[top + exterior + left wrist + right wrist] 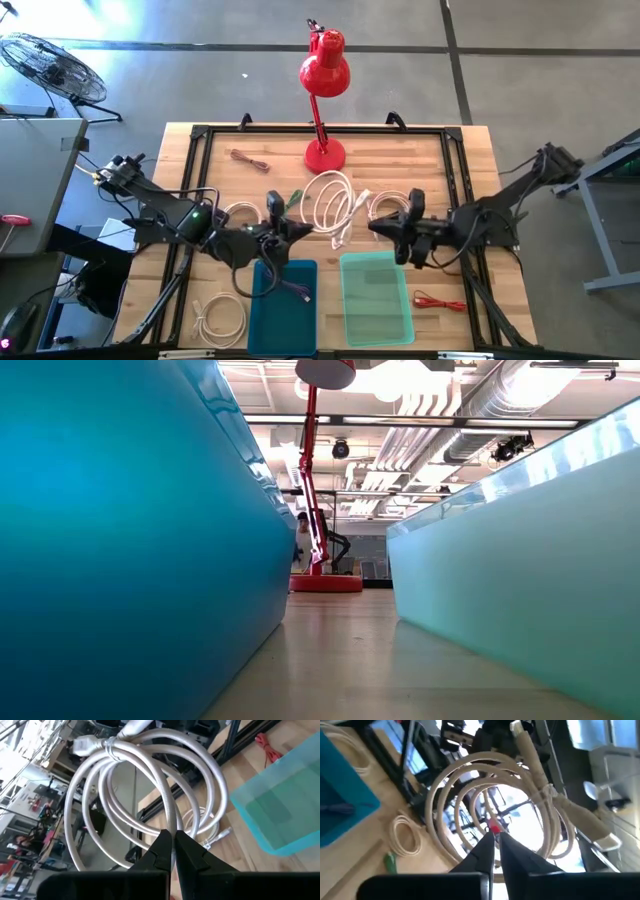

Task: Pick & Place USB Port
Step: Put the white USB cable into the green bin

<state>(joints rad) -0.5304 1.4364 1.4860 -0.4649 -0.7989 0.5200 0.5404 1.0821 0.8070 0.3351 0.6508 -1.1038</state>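
My right gripper needs to open its fingers, which are shut short of the white coil in my left gripper, and take the coil [351, 210] beside its tied plugs.
Only my left gripper is shut on a coiled USB cable near the table's middle. My left gripper [297, 228] [173, 841] holds a white coil [330, 203] [150, 785] that is tied at one spot next to its plugs. My right gripper [384, 226] [495, 839] is empty, close to that same coil [386, 208] [495, 795]. A blue bin [282, 330] with a dark cable [296, 290] in it and a clear green bin [376, 298] stand side by side at the near edge. The low view shows only their walls. My left gripper pinches one strand of the white coil's loop [171, 822] between its fingertips [161, 847], on the side away from the tie. The coil looks lifted off the table, with the room showing through it. My right gripper has nothing between its fingertips [485, 847], and the coil's loop is in front of them. That coil looks lifted off the wood.
A red desk lamp [324, 100] stands at the far middle. Loose coils lie on the wood: white ones [240, 215] [220, 320] on the left, a brown-red cable [250, 160] far left, a red one [440, 300] beside the green bin. A black frame [200, 150] rims the table.
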